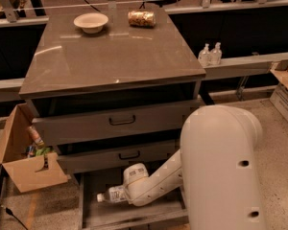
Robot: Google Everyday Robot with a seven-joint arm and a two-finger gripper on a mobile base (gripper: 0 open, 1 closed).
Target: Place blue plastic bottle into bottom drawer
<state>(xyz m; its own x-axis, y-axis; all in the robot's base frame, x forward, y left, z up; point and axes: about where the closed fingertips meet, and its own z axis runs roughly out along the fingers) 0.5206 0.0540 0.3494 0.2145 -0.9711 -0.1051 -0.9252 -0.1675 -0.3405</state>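
Observation:
My gripper will release the whitish clear plastic bottle on the bottom drawer's grey bottom (pixel 115 199), toward the side with the cardboard box.
The whitish plastic bottle (pixel 108 196), clear with a white cap pointing left, lies level over the grey floor of the pulled-out bottom drawer (pixel 134 216). My gripper (pixel 120 194) is at the bottle's right end, down inside the drawer and mostly hidden behind the white wrist (pixel 136 175). The white arm reaches in from the lower right. I cannot see whether the bottle rests on the floor or hangs just above it.
Two shallower drawers with black handles (pixel 122 120) sit partly out above the arm. On the cabinet top stand a white bowl (pixel 90 21) and a gold can (pixel 141 18). Two pump bottles (pixel 210 54) stand on the right ledge. An open cardboard box (pixel 24 157) sits left.

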